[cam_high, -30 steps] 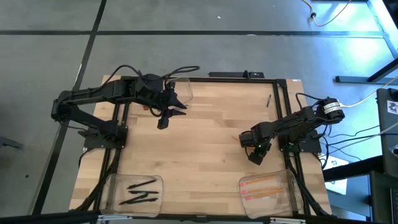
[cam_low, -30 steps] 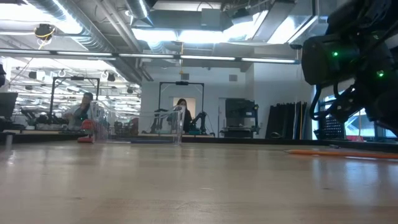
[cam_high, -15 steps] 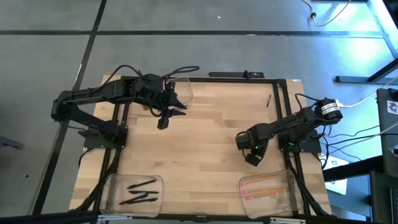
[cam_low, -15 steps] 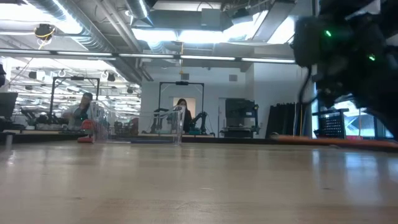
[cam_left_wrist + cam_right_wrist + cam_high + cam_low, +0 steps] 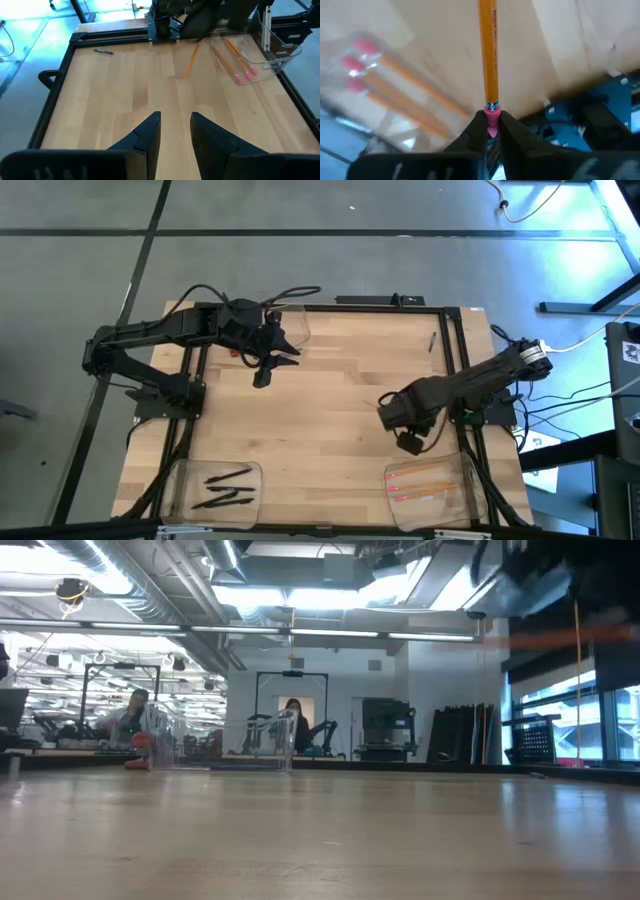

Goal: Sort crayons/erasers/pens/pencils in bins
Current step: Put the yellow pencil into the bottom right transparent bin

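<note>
The orange pencil, now hanging above the table, will be let go by my right gripper in its bin (image 5: 420, 473) (image 5: 409, 89), beside the farthest pencil lying there.
My right gripper (image 5: 491, 131) is shut on an orange pencil (image 5: 488, 55) with a pink eraser end. It hangs above the table's right side (image 5: 408, 442), just short of the near-right bin (image 5: 430, 482), where three pencils (image 5: 395, 90) lie. The left wrist view shows the held pencil (image 5: 190, 60) in the air. In the low view it is an orange streak (image 5: 560, 635) high up. The near-left bin (image 5: 225, 485) holds black pens. One pen (image 5: 432, 340) lies on the table at the far right. My left gripper (image 5: 175, 122) waits open over the far left (image 5: 262, 375). No crayons or erasers show. My right gripper pinches the pencil's pink eraser end (image 5: 492, 116) between its two fingers, which point steeply down. The rest of the pencil sticks out sideways from the fingertips, about level. It is lifted clear of the table.
A third clear bin (image 5: 290, 328) stands at the far edge beside my left arm. A small red thing (image 5: 232, 352) lies near it. The black frame rail (image 5: 455, 340) runs along the table's right side. Bare wood (image 5: 330, 410) lies between the arms.
My right gripper has risen well above the table and drifted a little toward the near edge. The pencil, which lay on the table a second ago, has gone up with it and now hangs clear.
</note>
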Available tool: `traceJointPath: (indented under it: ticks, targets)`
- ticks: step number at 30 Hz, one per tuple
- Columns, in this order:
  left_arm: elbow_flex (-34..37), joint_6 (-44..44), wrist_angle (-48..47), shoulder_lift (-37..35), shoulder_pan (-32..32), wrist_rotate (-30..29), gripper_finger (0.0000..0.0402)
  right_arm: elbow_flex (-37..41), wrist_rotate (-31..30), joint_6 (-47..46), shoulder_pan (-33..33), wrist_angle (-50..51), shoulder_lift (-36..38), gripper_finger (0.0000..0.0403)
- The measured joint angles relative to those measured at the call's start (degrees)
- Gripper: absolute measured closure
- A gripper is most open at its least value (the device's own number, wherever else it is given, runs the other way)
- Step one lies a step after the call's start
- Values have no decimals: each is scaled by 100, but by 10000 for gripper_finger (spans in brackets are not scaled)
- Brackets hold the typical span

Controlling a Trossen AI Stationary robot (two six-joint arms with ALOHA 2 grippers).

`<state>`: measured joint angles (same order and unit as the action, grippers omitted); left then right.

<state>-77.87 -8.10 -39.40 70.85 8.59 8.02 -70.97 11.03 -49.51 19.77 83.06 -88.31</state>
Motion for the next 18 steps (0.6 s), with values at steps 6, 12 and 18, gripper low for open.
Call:
traceJointPath:
  ticks: [6, 12, 18]
  targets:
    - [0, -4, 2, 0, 1, 1, 305, -1389, 17, -128, 747, 643, 65, 368]
    - [0, -92, 7, 2, 1, 41, 305, -1917, 453, -123, 1509, 684, 85, 370]
    - [0, -613, 7, 2, 1, 607, 305, -1770, 826, -125, 2168, 687, 85, 362]
